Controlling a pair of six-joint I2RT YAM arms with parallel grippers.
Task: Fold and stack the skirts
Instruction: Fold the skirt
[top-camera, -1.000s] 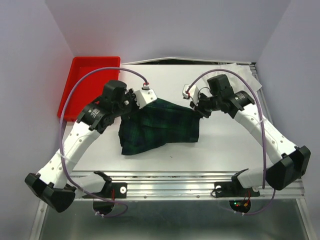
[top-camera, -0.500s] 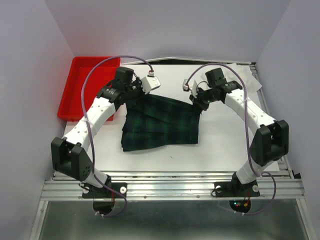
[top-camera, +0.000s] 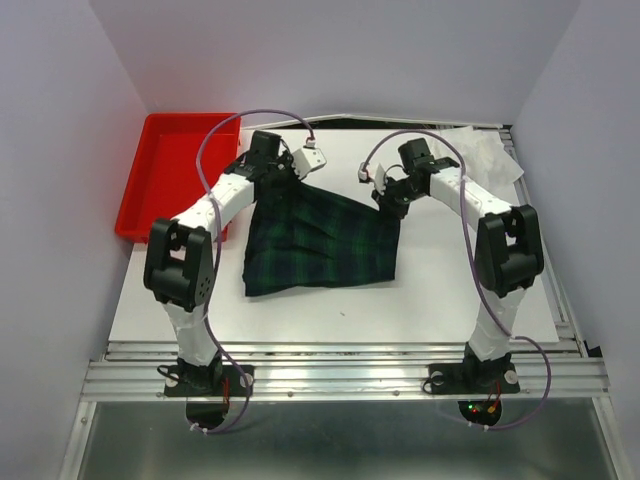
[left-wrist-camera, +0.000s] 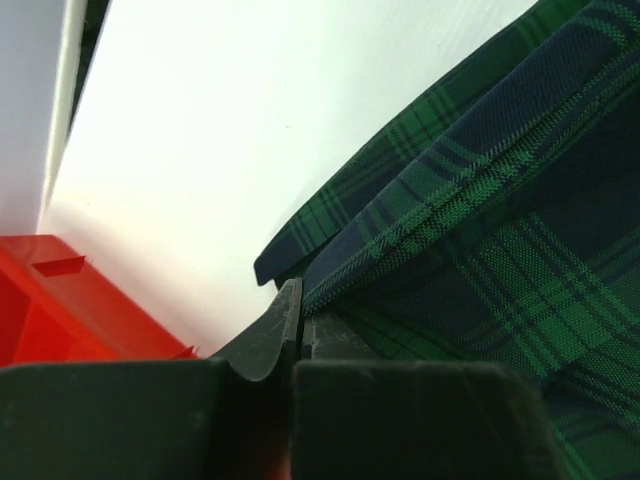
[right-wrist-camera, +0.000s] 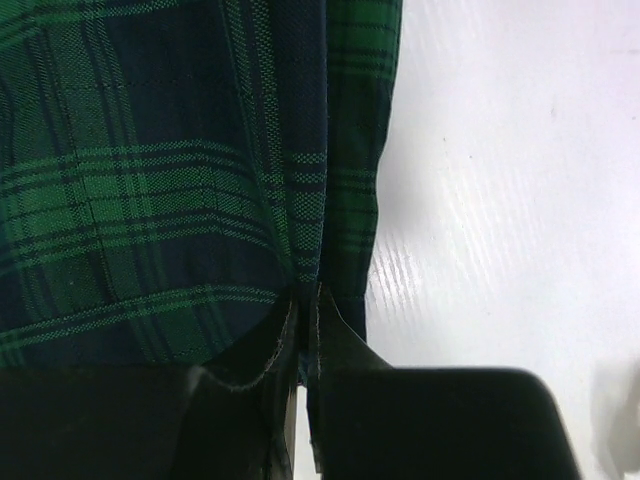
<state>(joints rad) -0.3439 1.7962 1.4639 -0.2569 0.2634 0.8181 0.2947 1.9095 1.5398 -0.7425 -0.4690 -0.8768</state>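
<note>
The skirt lies with its longer dimension across the table, so next my right gripper needs to regrip its far right corner and pull it toward my base to turn the skirt.
The dark green and navy tartan skirt (top-camera: 320, 240) lies spread on the white table, its far edge lifted between both grippers. My left gripper (top-camera: 272, 180) is shut on the skirt's far left corner; the left wrist view shows the cloth (left-wrist-camera: 480, 230) pinched between the closed jaws (left-wrist-camera: 298, 310). My right gripper (top-camera: 390, 198) is shut on the far right corner; the right wrist view shows the plaid hem (right-wrist-camera: 200, 180) clamped between the closed jaws (right-wrist-camera: 306, 310). The white thin garment (top-camera: 490, 155) lies crumpled at the table's far right corner.
A red plastic tray (top-camera: 170, 180) stands at the far left beside the table, also showing in the left wrist view (left-wrist-camera: 60, 320). Pale walls close in on three sides. The metal rail with the arm bases (top-camera: 340, 375) runs along the near edge.
Both grippers moved toward the far side with the skirt's corners, drawing the folded cloth out flatter and longer. Both arms have stretched out.
</note>
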